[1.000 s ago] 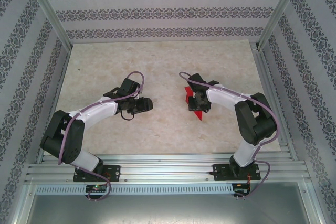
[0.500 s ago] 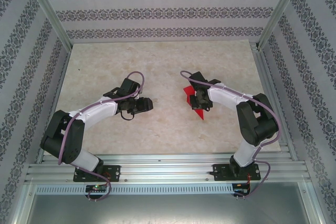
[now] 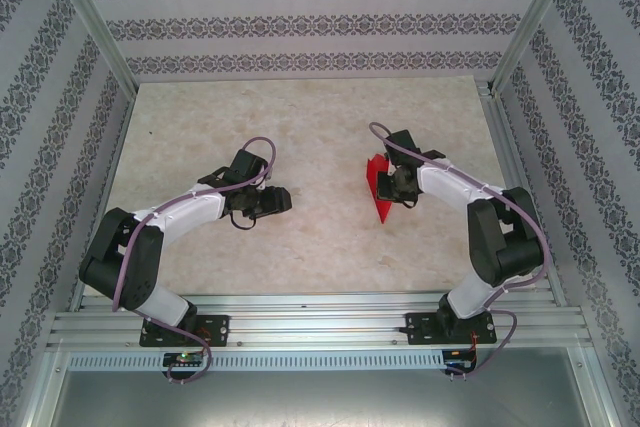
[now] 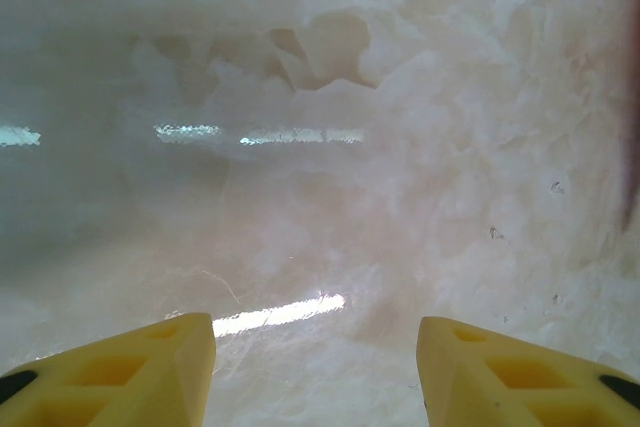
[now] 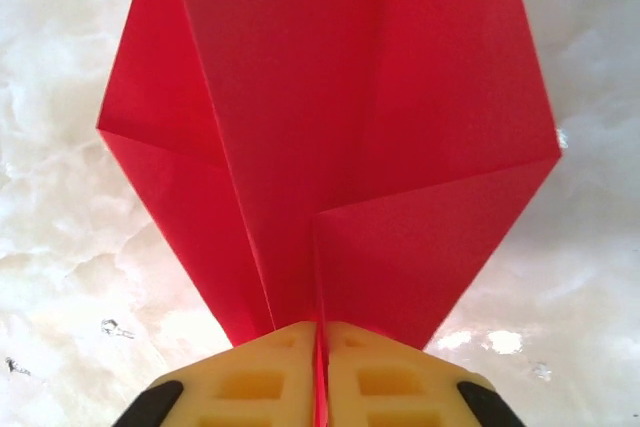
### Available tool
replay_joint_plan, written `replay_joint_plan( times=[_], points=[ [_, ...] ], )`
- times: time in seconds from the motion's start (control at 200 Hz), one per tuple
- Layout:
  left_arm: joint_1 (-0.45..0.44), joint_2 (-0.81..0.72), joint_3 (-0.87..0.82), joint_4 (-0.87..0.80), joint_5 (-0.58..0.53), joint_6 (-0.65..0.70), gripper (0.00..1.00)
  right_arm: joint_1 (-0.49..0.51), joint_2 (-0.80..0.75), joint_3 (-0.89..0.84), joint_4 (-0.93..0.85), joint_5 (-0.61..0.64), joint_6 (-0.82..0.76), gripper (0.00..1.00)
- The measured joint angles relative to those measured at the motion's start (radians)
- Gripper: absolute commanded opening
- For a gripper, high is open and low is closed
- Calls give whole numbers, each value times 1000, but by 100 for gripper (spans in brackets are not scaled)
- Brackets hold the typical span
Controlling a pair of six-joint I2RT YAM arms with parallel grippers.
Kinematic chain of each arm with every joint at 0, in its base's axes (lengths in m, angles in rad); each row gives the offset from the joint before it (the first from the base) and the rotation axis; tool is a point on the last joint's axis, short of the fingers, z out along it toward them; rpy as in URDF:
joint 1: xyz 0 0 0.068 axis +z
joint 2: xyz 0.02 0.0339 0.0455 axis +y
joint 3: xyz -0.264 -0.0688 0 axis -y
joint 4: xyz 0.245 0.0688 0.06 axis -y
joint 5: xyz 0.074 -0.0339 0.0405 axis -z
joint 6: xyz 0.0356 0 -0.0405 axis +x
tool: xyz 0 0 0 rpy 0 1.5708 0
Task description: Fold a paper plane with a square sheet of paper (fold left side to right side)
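My right gripper is pinching the red paper's centre crease short of the paper's tip, so next I open it and pinch closer to the paper's tip [image 3: 383,217] before I move the paper away.
The square sheet of paper [image 3: 378,187] is bright red and folded into a creased, pointed shape, its tip toward the near edge of the table. It stands right of the table's middle. My right gripper [image 3: 398,185] is shut on it from the right. In the right wrist view the yellow fingers [image 5: 270,377] pinch the paper's centre crease, and the folded flaps [image 5: 330,97] spread out ahead of the right gripper [image 5: 322,347]. My left gripper [image 3: 283,200] rests left of centre, apart from the paper. It stands open [image 4: 316,367] over bare table.
The beige marbled table [image 3: 300,117] is closed in by patterned walls [image 3: 300,22] on three sides, with metal posts [image 3: 90,22] at the back corners. An aluminium rail [image 3: 320,322] carrying both arm bases runs along the near edge.
My right gripper has closed on the red paper and carried it a little to the right and back, the paper now standing more upright. The left arm has not moved.
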Motion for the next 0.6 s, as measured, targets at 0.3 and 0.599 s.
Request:
replay_joint_plan(
  times=[0.3,0.599],
  points=[
    [-1,3,0,0,0,0,57,13,-14,-5,-4,-26,-4,33],
    [-6,5,0,0,0,0,57,30,-14,-5,-23,0,-3,38]
  ],
)
